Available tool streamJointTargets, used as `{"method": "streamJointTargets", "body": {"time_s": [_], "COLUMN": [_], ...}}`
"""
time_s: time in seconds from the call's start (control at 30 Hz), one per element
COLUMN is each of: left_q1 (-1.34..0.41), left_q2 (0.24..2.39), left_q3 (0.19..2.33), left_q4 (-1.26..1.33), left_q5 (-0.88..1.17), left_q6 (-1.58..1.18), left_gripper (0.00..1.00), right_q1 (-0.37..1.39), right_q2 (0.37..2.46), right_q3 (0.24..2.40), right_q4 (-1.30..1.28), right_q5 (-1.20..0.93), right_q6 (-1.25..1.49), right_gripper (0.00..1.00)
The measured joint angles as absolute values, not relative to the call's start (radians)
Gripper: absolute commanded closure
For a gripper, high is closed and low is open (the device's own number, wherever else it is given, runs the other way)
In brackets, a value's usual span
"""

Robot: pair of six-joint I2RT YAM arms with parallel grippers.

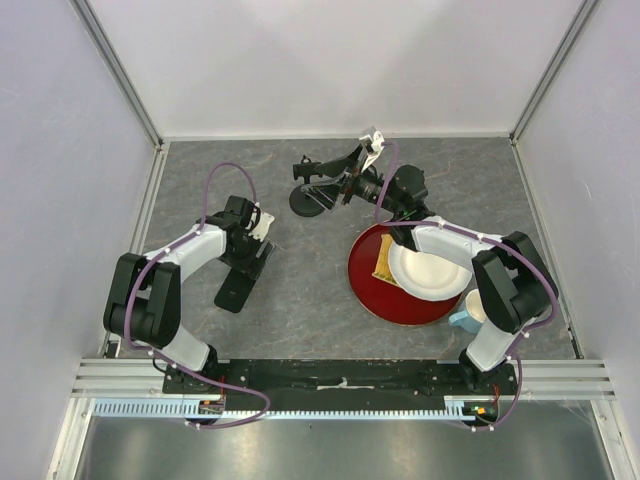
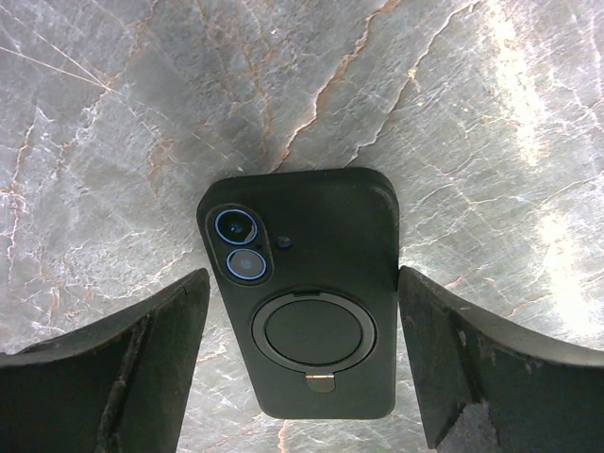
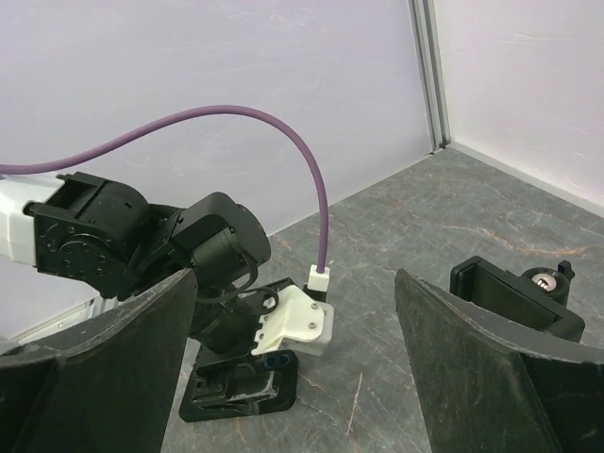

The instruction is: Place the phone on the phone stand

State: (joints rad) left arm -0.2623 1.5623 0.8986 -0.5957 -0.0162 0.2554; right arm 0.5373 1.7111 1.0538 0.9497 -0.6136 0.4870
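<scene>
Next, my right gripper takes hold of the phone by its far short end (image 1: 266, 247) (image 3: 295, 370), beyond my left gripper's fingers.
The phone (image 2: 311, 283) lies flat on the grey marbled table, back up, in a black case with two camera lenses and a round ring. In the top view the phone (image 1: 238, 284) is left of centre. My left gripper (image 2: 304, 281) is open and straddles the phone's sides, its right finger (image 2: 472, 359) at the phone's edge. The phone stand (image 1: 312, 198), black with a disc base, is at the back centre. My right gripper (image 1: 338, 186) is open and empty beside the stand. The stand's clamp head (image 3: 517, 298) shows just left of my right gripper (image 3: 294, 278).
A red plate (image 1: 372, 290) holds a white plate (image 1: 432, 270) and a yellow sponge (image 1: 385, 262) at the right. A light blue cup (image 1: 466, 318) stands at the front right. Walls enclose the table on three sides.
</scene>
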Motion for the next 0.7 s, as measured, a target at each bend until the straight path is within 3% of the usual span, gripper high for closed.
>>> {"method": "streamJointTargets", "body": {"time_s": [0.1,0.17,0.23,0.4,0.47,0.6,0.63,0.7], "left_q1": [-0.261,-0.258,-0.253,-0.24,-0.235,-0.231,-0.229,-0.232], "left_q2": [1.562,1.568,1.594,1.664,1.664,1.663,1.663,1.663], "left_q3": [0.899,0.899,0.905,0.967,0.967,0.966,0.966,0.966], "left_q4": [-0.595,-0.595,-0.599,-0.646,-0.646,-0.643,-0.643,-0.648], "left_q5": [-0.02,-0.01,0.002,0.036,0.04,0.049,0.052,0.056], "left_q6": [0.255,0.255,0.255,0.254,0.254,0.255,0.254,0.249], "left_gripper": [0.12,0.03,0.02,0.01,0.05,0.25,0.42,0.62], "right_q1": [0.537,0.537,0.537,0.537,0.537,0.537,0.537,0.537], "right_q2": [1.711,1.711,1.711,1.711,1.711,1.711,1.711,1.711], "right_q3": [1.053,1.053,1.05,1.04,1.037,1.034,1.032,1.029], "right_q4": [0.957,0.962,0.97,0.98,0.984,0.997,1.002,1.01], "right_q5": [-0.614,-0.615,-0.615,-0.621,-0.624,-0.625,-0.625,-0.625], "right_q6": [0.487,0.487,0.487,0.487,0.487,0.496,0.498,0.501], "right_gripper": [0.08,0.08,0.08,0.08,0.08,0.08,0.08,0.08]}}
